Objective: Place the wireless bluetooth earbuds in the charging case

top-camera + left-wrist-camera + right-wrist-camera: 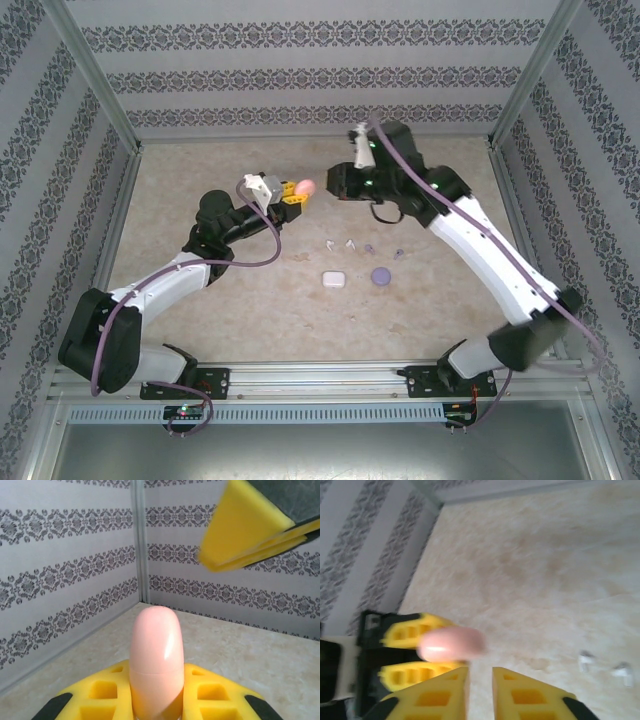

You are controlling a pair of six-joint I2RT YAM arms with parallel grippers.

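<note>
Next, my left gripper lets go of the pinkish charging case on the bare table (276, 222) to the left of the white earbuds, a little farther outward than they are.
My left gripper (292, 192) is shut on a pinkish oval charging case (302, 187), closed and held above the table; in the left wrist view the case (156, 655) stands upright between the yellow fingers (105, 695). My right gripper (325, 185) hovers just right of it, with its jaws a narrow gap apart and nothing between them. The right wrist view, blurred, has the case (452, 643) just ahead and left of the right gripper (480, 690). Two white earbuds (340, 243) and two pale purple earbuds (369, 247) lie on the table.
A white case (333, 279) and a round purple case (381, 275) sit closed on the table in front of the earbuds. A tiny pale speck (350, 317) lies nearer the front. Patterned walls and metal posts (100, 90) close in the table.
</note>
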